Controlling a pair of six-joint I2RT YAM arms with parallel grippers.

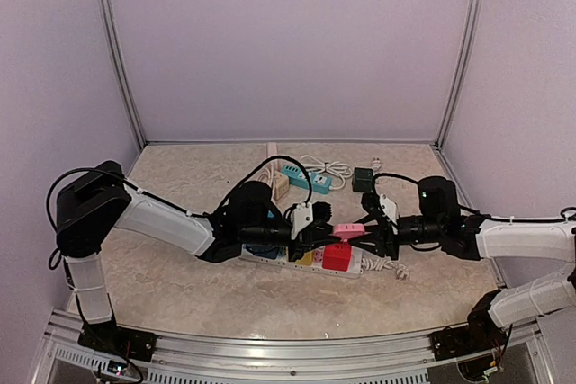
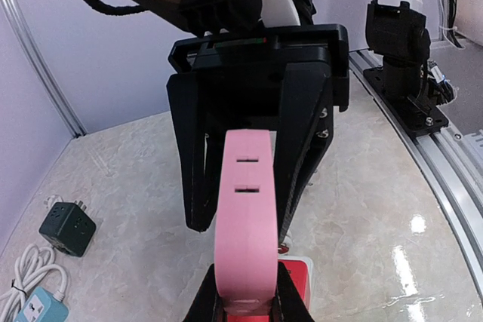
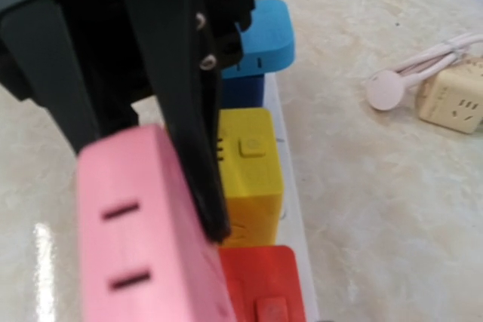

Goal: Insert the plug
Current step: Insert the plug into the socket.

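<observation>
Next, my right gripper opens, lines up straight and closes on the plug's far end [image 2: 247, 148] before my left gripper opens, as the pink plug slants off-centre across it.
A pink plug [image 1: 349, 230] [image 2: 245, 216] [image 3: 143, 239] hangs level above a white power strip [image 1: 355, 269] [image 3: 291, 186]. My left gripper [image 1: 326, 230] [image 2: 245, 295] is shut on its near end. From the opposite side, my right gripper [image 1: 369, 229] [image 2: 245, 228] straddles the far end. Its black fingers [image 2: 200, 186] flank the plug with a sliver of gap on one side. In the strip sit a blue cube [image 3: 260, 43], a yellow cube [image 1: 306, 258] [image 3: 249, 171] and a red cube [image 1: 337, 256] [image 3: 264, 284] [image 2: 296, 277]. My right fingers are not seen in the right wrist view.
Behind the strip lie a teal socket block [image 1: 306, 177] with a coiled white cable [image 1: 335, 168], a beige cube [image 1: 281, 186] [image 3: 453, 103] and a dark green cube [image 1: 363, 179] [image 2: 68, 229]. Lilac walls enclose the table, with a metal rail [image 1: 270, 348] at the near edge.
</observation>
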